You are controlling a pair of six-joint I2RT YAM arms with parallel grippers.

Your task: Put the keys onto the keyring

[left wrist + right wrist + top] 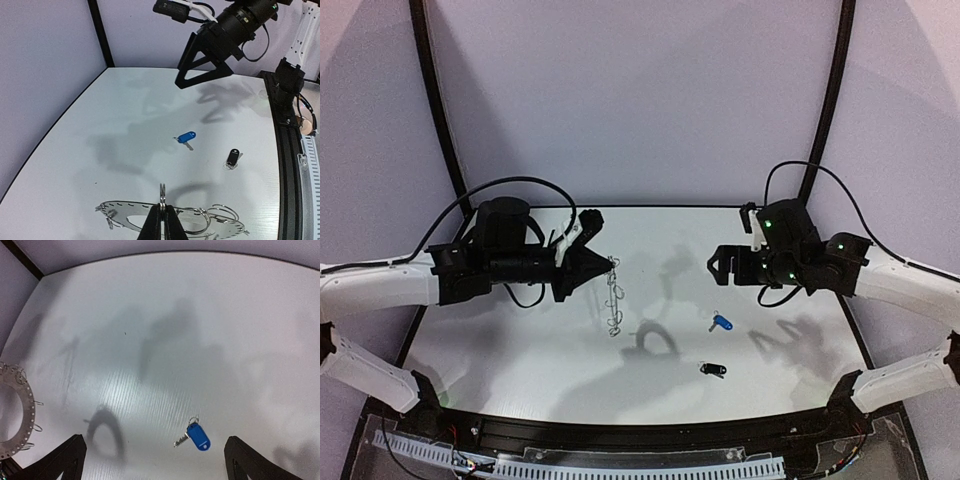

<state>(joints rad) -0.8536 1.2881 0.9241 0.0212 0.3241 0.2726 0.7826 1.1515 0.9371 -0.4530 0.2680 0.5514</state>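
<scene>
My right gripper is to move down to the blue-headed key next and close on the key's small metal ring (717, 314) (194, 420), at the far end of the key's head.
The keyring (615, 298) hangs edge-on above the table, a large flat grey ring (116, 210) fringed with thin wire loops. My left gripper (163, 209) is shut on one of those loops, and from above it (607, 263) sits at the ring's top. The blue-headed key (721, 322) lies flat on the table, right of the ring's shadow. The black-headed key (712, 369) lies nearer the front. My right gripper (718, 266) hovers open above the table, and the blue key (198, 436) lies below, between its fingers (70, 460). The keyring's edge (27, 407) shows at that view's left.
The white table (520, 340) is bounded by a black rail (640, 435) at the near edge and by grey walls with two dark curved poles (432, 95) behind. The right arm (225, 35) hangs over the far half in the left wrist view.
</scene>
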